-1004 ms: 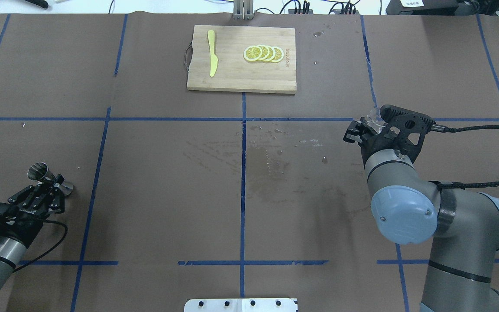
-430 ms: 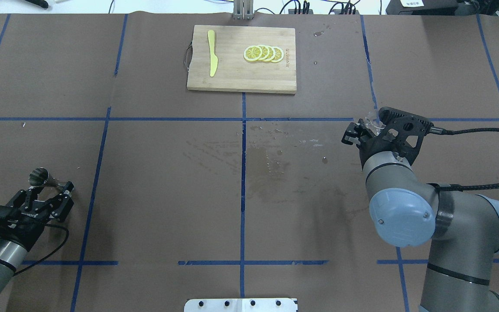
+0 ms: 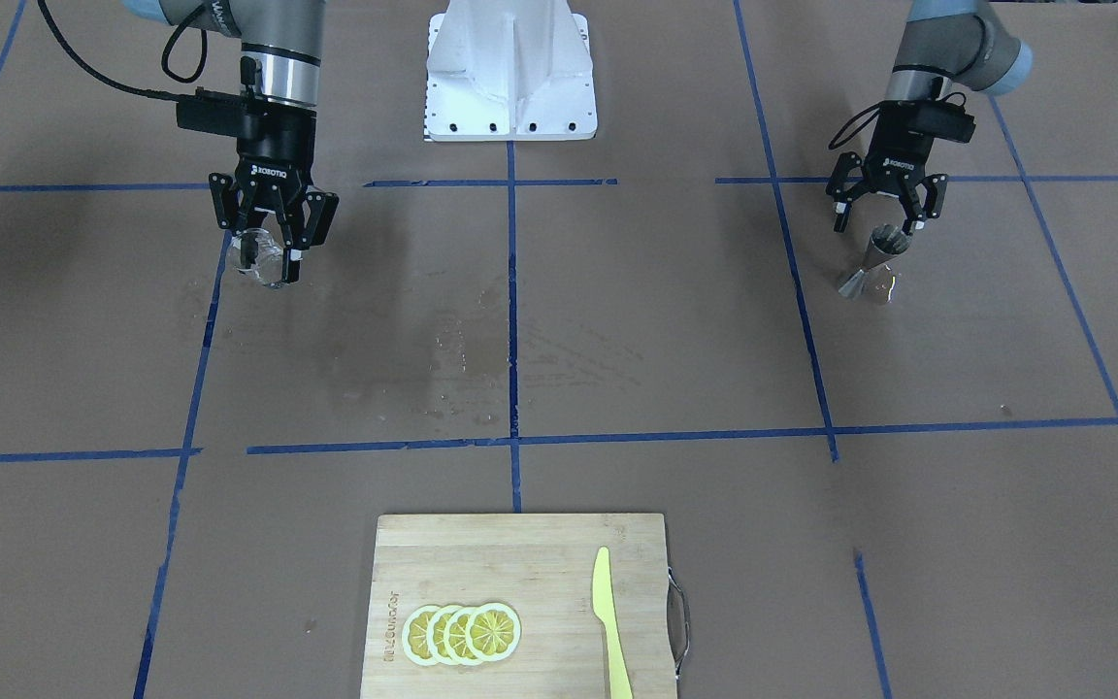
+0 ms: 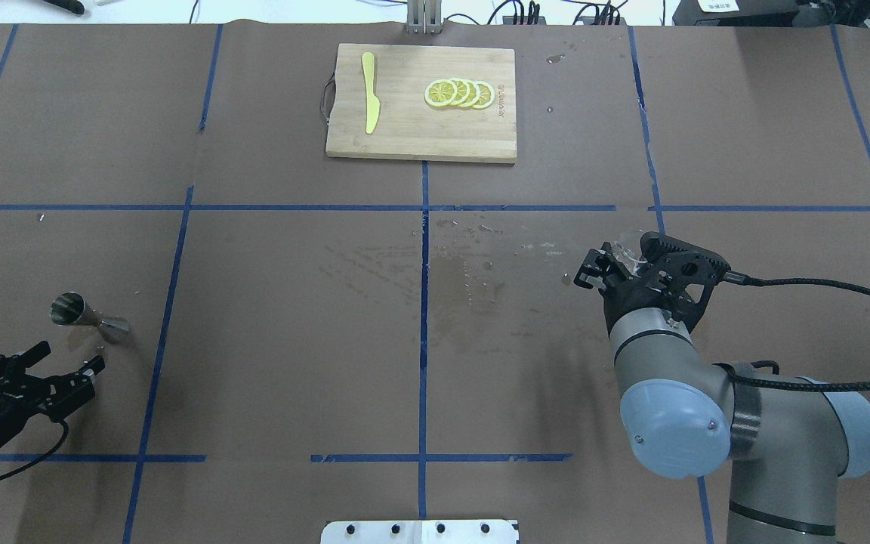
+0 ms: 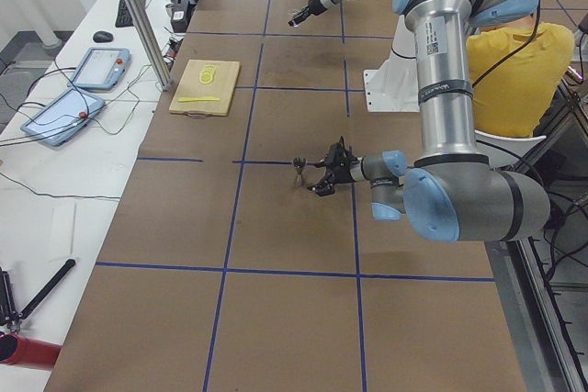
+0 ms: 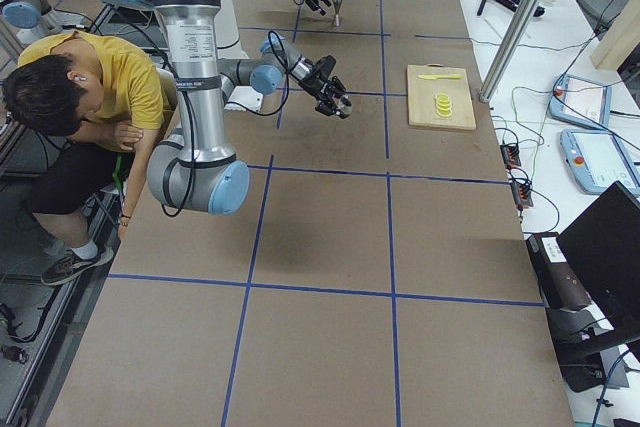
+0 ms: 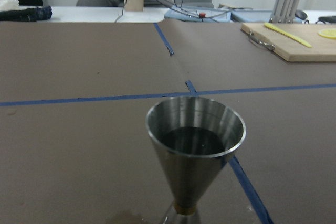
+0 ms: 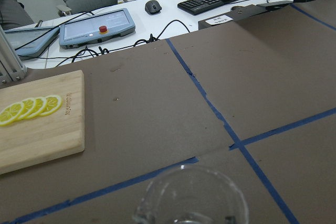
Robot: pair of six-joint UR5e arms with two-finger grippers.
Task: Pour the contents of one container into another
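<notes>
Next, my right gripper lets go of the clear glass cup just across the blue tape line from the wet patch [image 3: 193, 280].
A steel jigger [image 4: 76, 313] stands upright on the table at the left, with its larger cone [image 7: 195, 142] on top. My left gripper [image 4: 72, 357] is open and empty, drawn back a short way on the robot's side of the jigger [image 3: 874, 267]. My right gripper [image 4: 605, 264] is shut on a clear glass cup [image 3: 265, 260] and holds it right of the table's middle. The right wrist view shows only the cup's rim [image 8: 191, 198] at the bottom edge.
A wooden cutting board [image 4: 420, 136] at the far middle carries lemon slices [image 4: 459, 93] and a yellow knife [image 4: 369, 91]. A wet patch [image 4: 473, 287] marks the table's middle. A person in a yellow shirt [image 6: 90, 87] sits beside the robot's base.
My left gripper let go of the jigger and pulled back toward the robot. The right gripper carried the glass cup leftward and nearer the robot.
</notes>
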